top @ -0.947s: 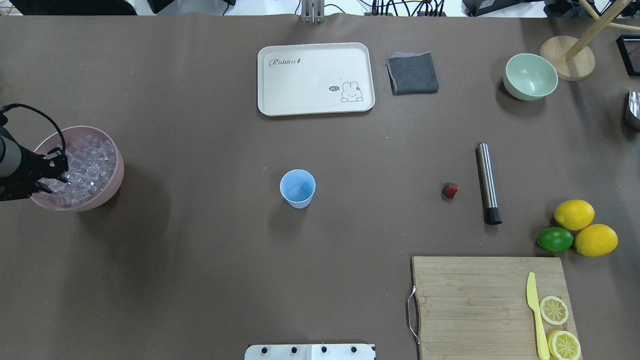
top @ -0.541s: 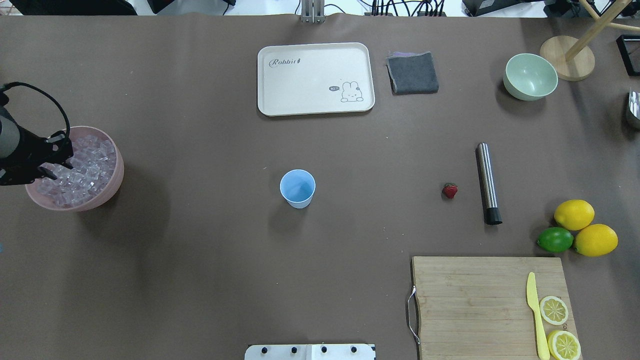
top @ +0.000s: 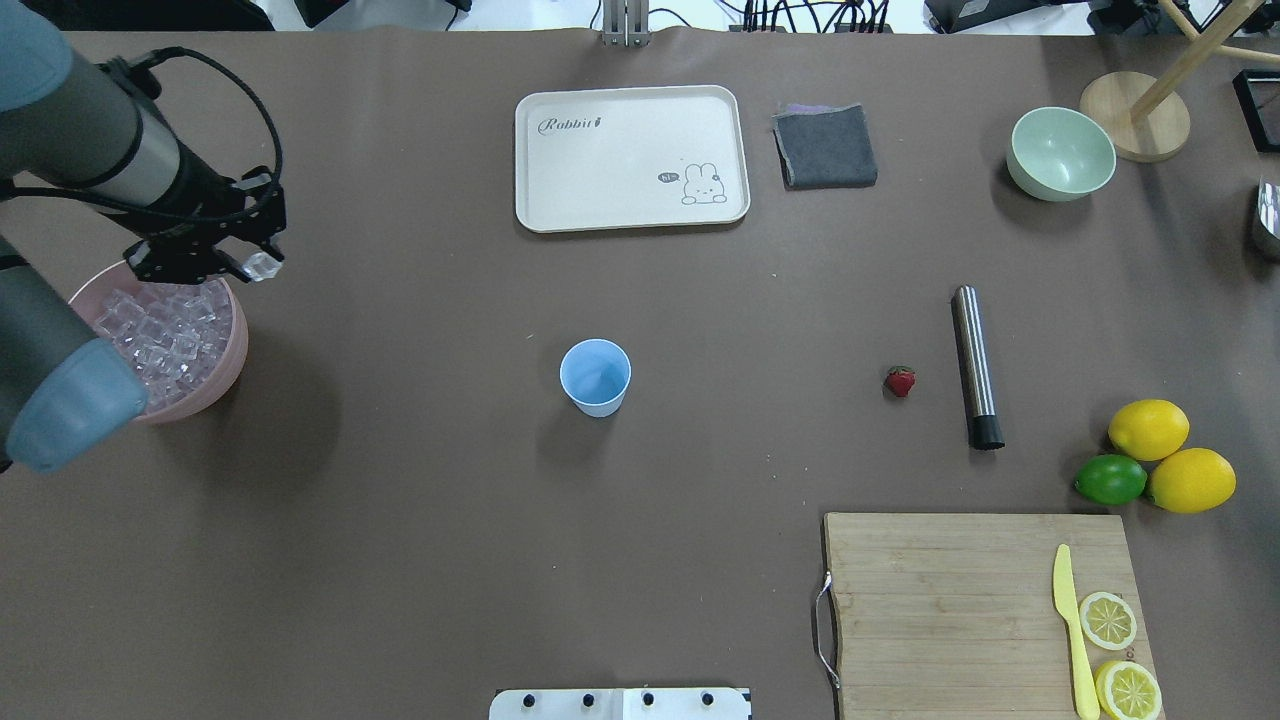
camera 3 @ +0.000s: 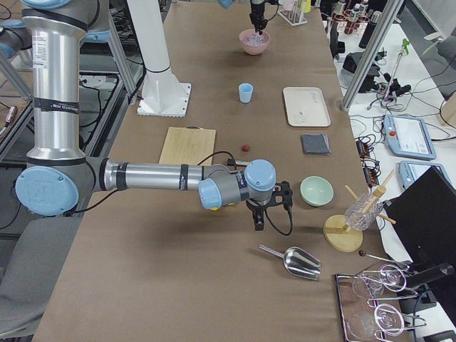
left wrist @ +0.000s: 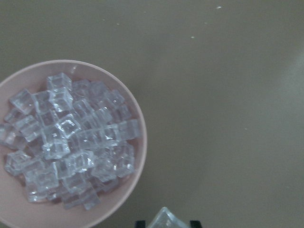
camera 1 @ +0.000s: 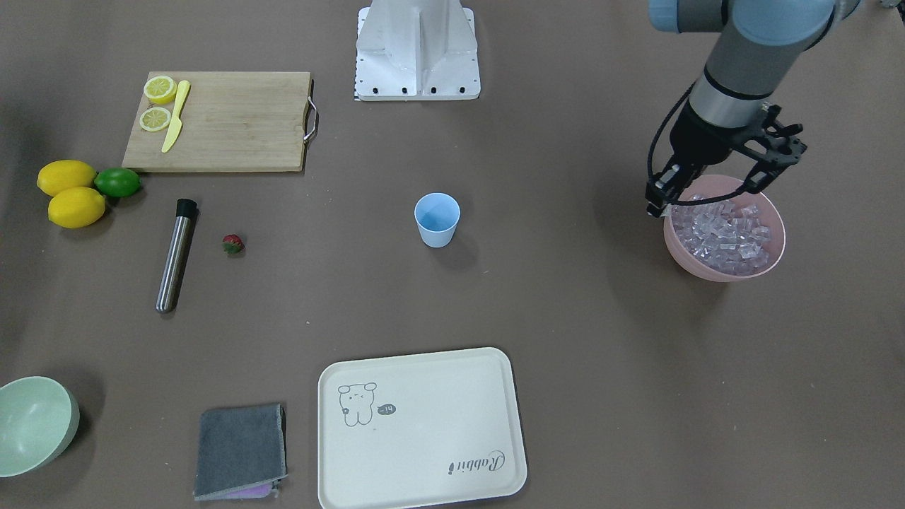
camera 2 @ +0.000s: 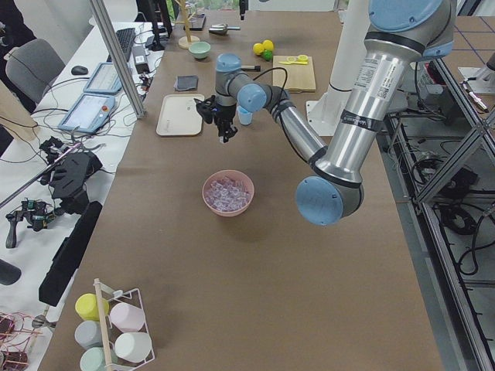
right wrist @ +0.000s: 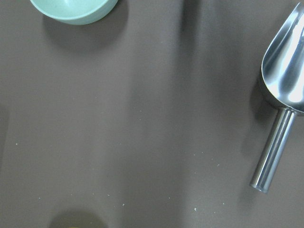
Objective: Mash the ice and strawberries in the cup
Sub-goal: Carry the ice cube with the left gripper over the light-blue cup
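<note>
Next, I let go of the ice cube with my left gripper above the light blue cup (camera 1: 437, 221) that stands in the middle of the table.
The light blue cup (top: 596, 375) stands upright mid-table with nothing visible inside. The ice (top: 170, 330) fills a pink bowl (top: 238, 345) at the left edge. My left gripper (top: 255, 262) hovers just past the bowl's far rim, shut on a single ice cube (top: 263, 266); the left wrist view shows that cube (left wrist: 166, 219) between the fingertips, with the bowl (left wrist: 137, 156) below. The strawberry (top: 900, 381) lies right of the cup. My right gripper (camera 3: 258, 222) shows in the exterior right view, above bare table, and I cannot tell its state.
A steel muddler (top: 975, 365) lies right of the strawberry. A cream tray (top: 630, 158), grey cloth (top: 825, 146) and pale green bowl (top: 1060, 152) line the far side. Lemons, a lime (top: 1110, 480) and a cutting board (top: 960, 600) sit near right. A metal scoop (right wrist: 285, 71) lies under the right wrist.
The left gripper has lifted out of the ice bowl holding one cube and has moved toward the bowl's far right rim. Nothing else moved.
</note>
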`<state>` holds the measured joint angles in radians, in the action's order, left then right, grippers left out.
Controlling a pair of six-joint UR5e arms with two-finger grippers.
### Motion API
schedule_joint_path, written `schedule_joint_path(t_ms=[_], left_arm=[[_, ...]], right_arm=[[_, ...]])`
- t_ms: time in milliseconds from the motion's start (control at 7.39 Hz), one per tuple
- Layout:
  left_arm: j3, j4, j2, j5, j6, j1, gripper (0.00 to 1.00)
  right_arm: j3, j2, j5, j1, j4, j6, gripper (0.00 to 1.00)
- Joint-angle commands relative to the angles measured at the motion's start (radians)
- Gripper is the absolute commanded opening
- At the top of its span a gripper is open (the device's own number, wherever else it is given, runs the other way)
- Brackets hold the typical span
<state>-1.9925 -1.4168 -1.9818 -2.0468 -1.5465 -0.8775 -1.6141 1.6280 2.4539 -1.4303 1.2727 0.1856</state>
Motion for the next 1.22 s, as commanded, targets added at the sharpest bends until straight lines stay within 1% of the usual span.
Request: schedule_joint_path(t_ms=[0, 135, 271, 406, 541, 677, 812, 1083], left_arm=[[0.072, 0.013, -0.151, -0.003, -0.001, 0.072, 0.0], [0.087, 0.012, -0.198, 0.002, -0.001, 0.103, 0.0], [0.128, 0.006, -0.251, 0.004, 0.002, 0.135, 0.0], [0.177, -0.004, -0.309, 0.028, 0.008, 0.17, 0.0], [0.255, -0.083, -0.354, 0.049, 0.009, 0.204, 0.0], [0.346, -0.178, -0.38, 0.059, 0.005, 0.231, 0.0], [0.374, -0.218, -0.379, 0.072, 0.005, 0.242, 0.0], [0.374, -0.217, -0.381, 0.073, 0.002, 0.275, 0.0]], right_arm=[[-0.001, -0.01, 0.016, 0.01, -0.003, 0.0, 1.0], [-0.001, -0.011, 0.016, 0.022, -0.003, 0.0, 1.0], [0.0, -0.013, 0.016, 0.03, -0.004, 0.0, 1.0], [-0.001, -0.013, 0.016, 0.03, -0.006, 0.0, 1.0], [-0.001, -0.013, 0.017, 0.03, -0.007, -0.002, 1.0], [-0.001, -0.011, 0.016, 0.031, -0.007, 0.0, 1.0], [0.0, -0.013, 0.016, 0.031, -0.006, 0.0, 1.0], [0.002, -0.013, 0.016, 0.031, -0.006, 0.0, 1.0]])
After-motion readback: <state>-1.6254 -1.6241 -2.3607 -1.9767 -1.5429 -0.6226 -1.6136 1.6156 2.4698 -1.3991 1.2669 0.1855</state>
